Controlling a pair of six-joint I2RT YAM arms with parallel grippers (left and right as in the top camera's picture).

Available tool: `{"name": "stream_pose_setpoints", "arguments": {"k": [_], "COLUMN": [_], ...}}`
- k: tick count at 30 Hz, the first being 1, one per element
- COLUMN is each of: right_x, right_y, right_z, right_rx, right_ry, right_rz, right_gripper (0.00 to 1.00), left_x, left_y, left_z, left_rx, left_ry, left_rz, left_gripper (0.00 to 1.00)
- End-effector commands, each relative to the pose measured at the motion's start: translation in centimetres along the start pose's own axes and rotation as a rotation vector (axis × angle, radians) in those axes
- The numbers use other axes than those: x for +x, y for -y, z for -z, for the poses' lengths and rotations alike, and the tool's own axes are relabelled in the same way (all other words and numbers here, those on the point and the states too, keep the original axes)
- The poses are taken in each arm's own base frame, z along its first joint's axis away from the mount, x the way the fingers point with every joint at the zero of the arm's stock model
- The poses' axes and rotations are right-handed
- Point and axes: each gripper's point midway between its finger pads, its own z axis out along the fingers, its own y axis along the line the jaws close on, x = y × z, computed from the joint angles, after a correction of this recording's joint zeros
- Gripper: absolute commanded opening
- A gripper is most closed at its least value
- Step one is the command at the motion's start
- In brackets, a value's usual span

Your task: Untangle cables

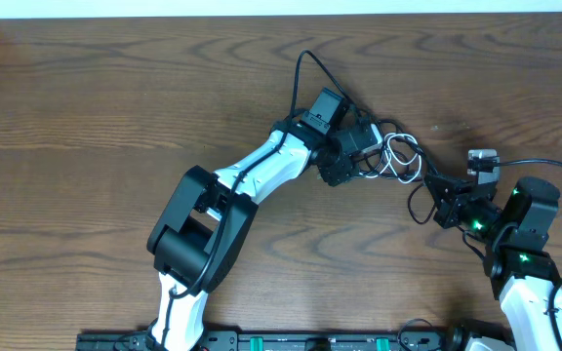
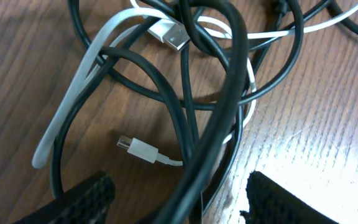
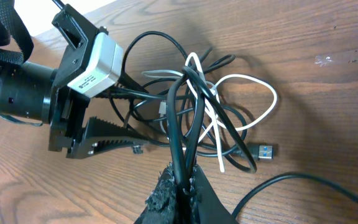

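Observation:
My right gripper is going to release the two black cords on the wood (image 3: 227, 111) to the right of the loops of the white cord, in the space between both of my grippers.
The cables (image 1: 398, 156) lie in a knot right of the table's middle: several black cords looped through a white one (image 3: 253, 82). In the left wrist view the black loops (image 2: 166, 93) cross the white cord (image 2: 79, 81), whose small white plug (image 2: 143, 150) rests on the wood. My left gripper (image 2: 179, 190) stands open over the knot, with one thick black cord running between its fingers (image 2: 89, 198) and touching neither. My right gripper (image 3: 182, 182) is shut on two black cords, lifting them off the knot's right side. It shows in the overhead view too (image 1: 445, 202).
A USB plug with a blue tongue (image 3: 266, 150) lies just right of the knot. The left arm's camera housing (image 3: 95, 59) sits close on the knot's left side. The right arm's own black wire (image 1: 544, 166) arcs at the far right. A mounting rail (image 1: 310, 341) runs along the front edge.

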Motion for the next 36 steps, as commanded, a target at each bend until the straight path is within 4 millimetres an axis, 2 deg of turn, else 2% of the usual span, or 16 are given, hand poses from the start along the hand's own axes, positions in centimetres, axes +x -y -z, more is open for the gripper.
{"name": "stream_pose_setpoints", "arguments": {"k": [1, 2, 9, 17, 21, 24, 27, 31, 36], "right_x": [-0.1, 0.0, 0.0, 0.0, 0.0, 0.1, 0.5, 0.9, 1.0], "right_y": [-0.4, -0.4, -0.4, -0.4, -0.4, -0.3, 0.3, 0.6, 1.2], "right_z": [0.1, 0.1, 0.1, 0.1, 0.1, 0.1, 0.1, 0.1, 0.1], "right_rx": [-0.024, -0.024, -0.024, -0.024, -0.023, -0.015, 0.019, 0.036, 0.071], "right_ry": [0.001, 0.001, 0.001, 0.0, -0.002, -0.004, -0.019, -0.03, -0.035], "right_rz": [-0.004, -0.004, -0.004, -0.005, -0.006, -0.009, -0.025, -0.035, -0.046], "right_gripper": [0.01, 0.01, 0.01, 0.01, 0.01, 0.01, 0.01, 0.01, 0.01], "left_x": [-0.2, -0.3, -0.4, -0.5, -1.2, -2.4, -3.1, -3.8, -4.9], "left_y": [0.1, 0.2, 0.6, 0.6, 0.5, 0.3, -1.6, -4.5, -6.1], "left_z": [-0.4, -0.4, -0.5, -0.5, 0.5, 2.1, 4.4, 8.4, 12.8], "left_rx": [-0.003, -0.002, 0.003, 0.002, -0.008, -0.034, -0.158, -0.371, -0.521], "left_ry": [-0.002, -0.002, -0.002, -0.002, 0.016, 0.046, 0.049, 0.055, 0.092], "left_rz": [-0.019, -0.02, -0.028, -0.027, -0.014, 0.015, 0.085, 0.159, 0.175], "left_gripper": [0.68, 0.65, 0.08, 0.07, 0.08, 0.07, 0.08, 0.08, 0.07]}}
